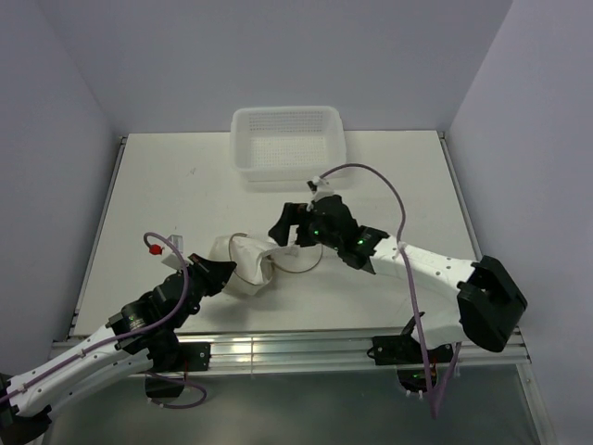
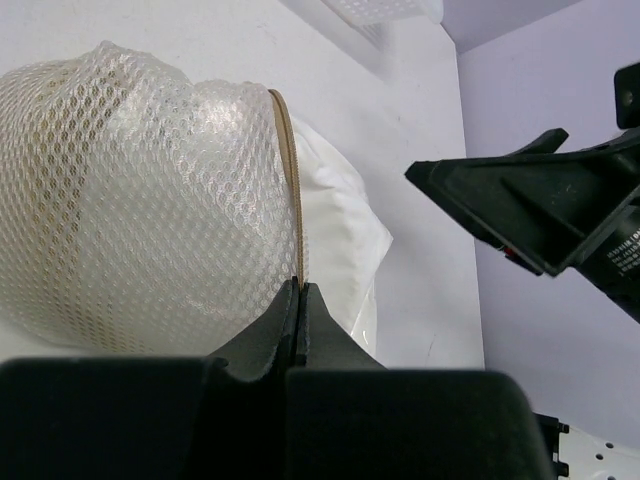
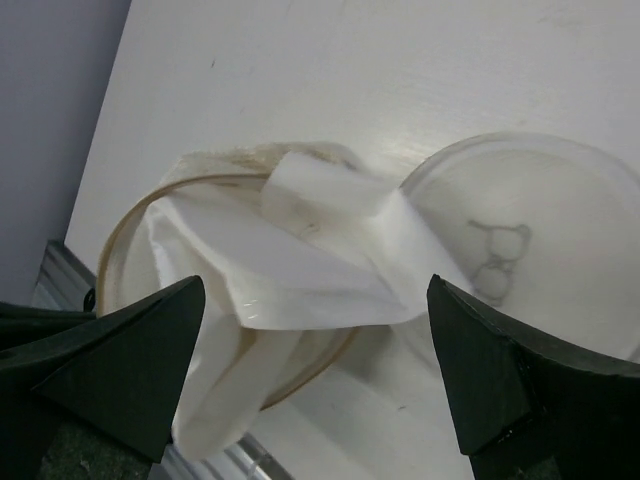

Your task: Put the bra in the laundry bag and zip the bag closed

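Note:
Next, I close my right gripper on the outer edge point(image 1: 322, 249) of the flat disc lid, on the side farthest from the opening of the laundry bag.
The laundry bag point(image 1: 239, 273) of white mesh lies on its side at mid table. My left gripper point(image 1: 222, 275) is shut on the bag's pinkish-tan rim point(image 2: 290, 160), with the mesh body point(image 2: 130, 200) to its left. A white cloth piece point(image 3: 300, 260) spills out of the bag's round opening point(image 3: 130, 225). The flat disc lid point(image 3: 520, 250) with its small dark mark lies beside the opening. My right gripper point(image 1: 289, 222) is open and empty, and in its wrist view point(image 3: 316, 285) it hangs just above the cloth. The mustard-yellow bra is hidden.
A white perforated plastic basket point(image 1: 288, 113) stands at the back of the table, its corner showing in the left wrist view point(image 2: 385, 8). The right arm's black gripper point(image 2: 540, 215) hangs close to the right of the bag. Purple-grey walls close in three sides.

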